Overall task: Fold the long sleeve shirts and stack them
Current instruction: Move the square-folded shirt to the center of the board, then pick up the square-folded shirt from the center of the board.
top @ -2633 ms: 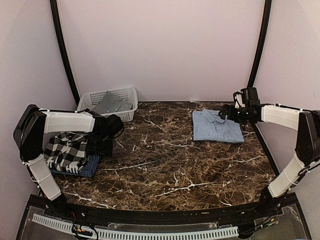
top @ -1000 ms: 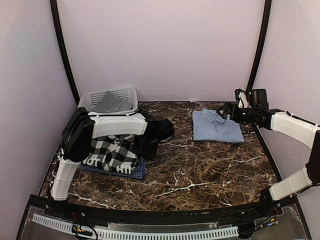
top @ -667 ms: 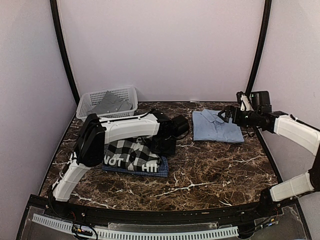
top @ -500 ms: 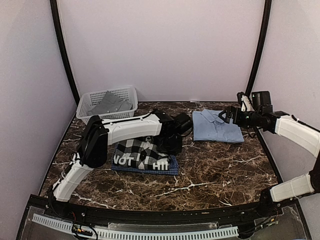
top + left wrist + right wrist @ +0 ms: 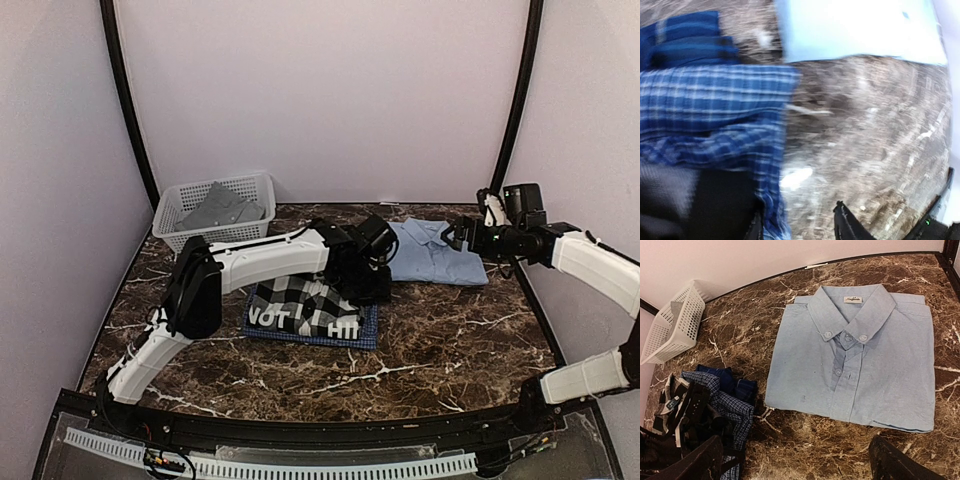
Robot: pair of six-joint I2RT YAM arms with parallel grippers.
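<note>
The side edge (image 5: 484, 270) (image 5: 933, 399) of the light blue shirt, the one facing away from the stack, will be gripped by my right gripper near the shirt's bottom corner.
A folded light blue shirt (image 5: 438, 256) (image 5: 855, 355) lies flat, collar up, at the back right of the marble table (image 5: 420, 350). Just left of it lies a stack: a black-and-white checked shirt (image 5: 305, 305) on a dark blue fine-checked shirt (image 5: 362, 330) (image 5: 715, 100) (image 5: 732, 407). My left gripper (image 5: 368, 280) (image 5: 800, 226) sits low at the stack's right edge. Its jaws stand apart, marble shows between them, and the blue cloth's edge lies by the left finger. My right gripper (image 5: 466, 236) (image 5: 795, 465) hovers open over the light blue shirt's near edge, holding nothing.
A white lattice basket (image 5: 250, 186) (image 5: 672, 325) stands at the back left corner with a grey shirt (image 5: 222, 208) in it. A black curved rail (image 5: 300, 430) runs along the near table edge. Pink walls close in both sides.
The left arm has slid the checked stack from the left side rightward to just beside the light blue shirt, and its jaws have parted. The right arm has barely moved.
</note>
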